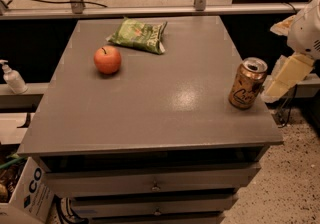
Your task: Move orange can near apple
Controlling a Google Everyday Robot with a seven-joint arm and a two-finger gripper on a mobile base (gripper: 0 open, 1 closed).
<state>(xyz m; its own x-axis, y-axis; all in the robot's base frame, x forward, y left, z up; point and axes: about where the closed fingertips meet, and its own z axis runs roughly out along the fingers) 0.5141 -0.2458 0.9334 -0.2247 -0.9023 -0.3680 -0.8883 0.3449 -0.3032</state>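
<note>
The orange can is next for my gripper, which should go to it and close on the can's upper half [249, 78], just under its silver top.
The orange can [247, 83] stands upright near the right edge of the grey table [165, 113], with its silver top showing. The apple [107, 59] sits on the table's left half, toward the back, far from the can. My gripper [283, 79] hangs off the table's right side, just right of the can and at about its height, apart from it. The white arm [307, 30] reaches in from the upper right and is cut off by the frame edge.
A green snack bag [139, 35] lies at the back of the table, right of the apple. Drawers [155, 185] are below the tabletop. A white pump bottle [12, 78] stands on a ledge at the left. A cardboard box [27, 193] sits on the floor at the lower left.
</note>
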